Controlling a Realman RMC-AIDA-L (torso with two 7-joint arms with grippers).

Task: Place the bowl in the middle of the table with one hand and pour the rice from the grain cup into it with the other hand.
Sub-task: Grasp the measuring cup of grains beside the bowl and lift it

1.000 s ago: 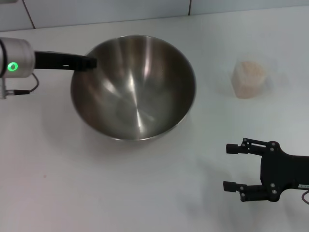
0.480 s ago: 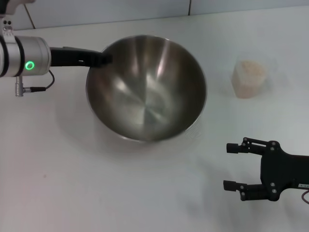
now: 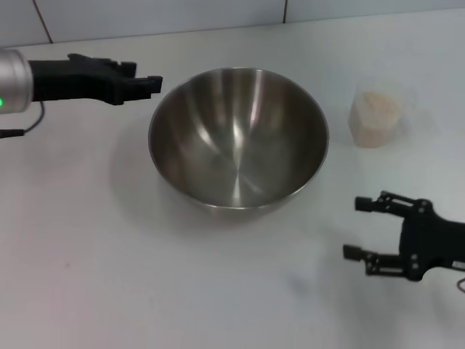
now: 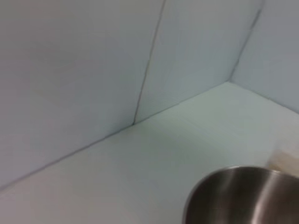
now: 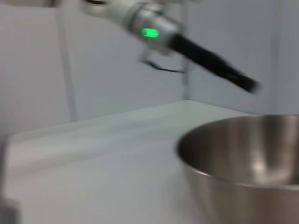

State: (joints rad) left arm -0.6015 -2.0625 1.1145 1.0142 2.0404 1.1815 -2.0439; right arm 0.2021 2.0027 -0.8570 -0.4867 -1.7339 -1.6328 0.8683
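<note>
I will next move my right gripper over to the clear grain cup and close it on the cup's side (image 3: 405, 106) that faces away from the steel bowl.
The steel bowl (image 3: 238, 138) stands upright on the white table (image 3: 109, 276), near its middle. My left gripper (image 3: 147, 75) hangs just off the bowl's far-left rim, open and clear of it. The clear grain cup (image 3: 375, 116) holds a heap of pale rice (image 3: 376, 104) and stands to the right of the bowl. My right gripper (image 3: 355, 228) is open and empty, low at the near right, below the cup. The bowl's rim shows in the left wrist view (image 4: 243, 196) and its side in the right wrist view (image 5: 243, 158). The left arm (image 5: 205, 56) shows above the bowl there.
A tiled wall (image 3: 218, 14) runs along the table's far edge. The cup's edge shows beside the bowl in the left wrist view (image 4: 286, 161).
The bowl has moved right toward the table's middle. My left gripper has let go of its rim and risen a little. My right gripper has shifted slightly right.
</note>
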